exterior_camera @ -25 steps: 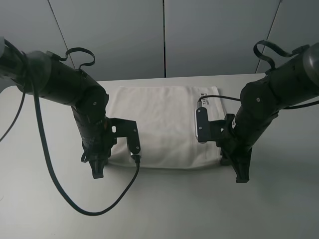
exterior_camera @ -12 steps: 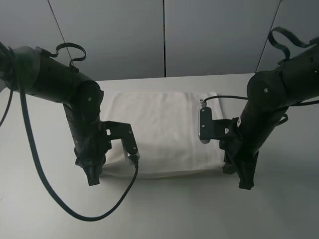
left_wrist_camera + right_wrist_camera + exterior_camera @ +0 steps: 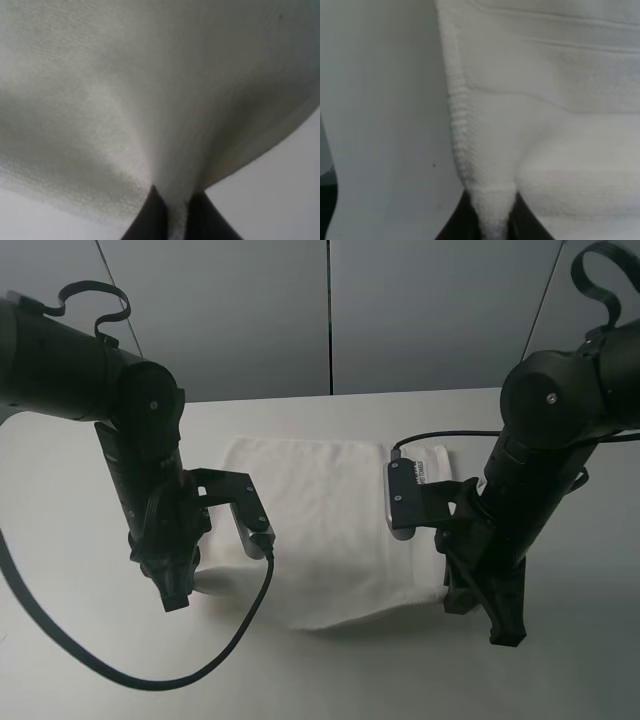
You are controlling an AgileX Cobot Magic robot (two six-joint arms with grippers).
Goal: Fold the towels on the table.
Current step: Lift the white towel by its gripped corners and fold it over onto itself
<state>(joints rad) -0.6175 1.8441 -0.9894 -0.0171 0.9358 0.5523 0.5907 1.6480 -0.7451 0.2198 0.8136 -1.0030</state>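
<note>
Next, my left gripper releases the near corner of the white towel so that it rests on its far corner [image 3: 230, 449], away from the label.
The white towel [image 3: 320, 530] lies on the table [image 3: 80, 490] between my two arms, its near edge lifted and sagging in the middle. Its small dark-lettered label [image 3: 416, 470] shows near the far right corner. My left gripper [image 3: 176, 598] is shut on the towel's near left corner; the left wrist view shows the cloth [image 3: 150, 100] pinched between the dark fingers [image 3: 147, 217]. My right gripper [image 3: 505, 632] is shut on the near right corner; the right wrist view shows the towel's woven band edge [image 3: 520, 125] pinched between its fingers [image 3: 457, 222].
A black cable [image 3: 150, 675] loops from the left arm over the table's near part. A grey panelled wall [image 3: 330, 310] stands behind the table's far edge. Bare tabletop lies to the left, right and front of the towel.
Both grippers have risen and drawn toward the near edge, holding the towel's near corners. The near edge has lifted off the table and now sags between them.
</note>
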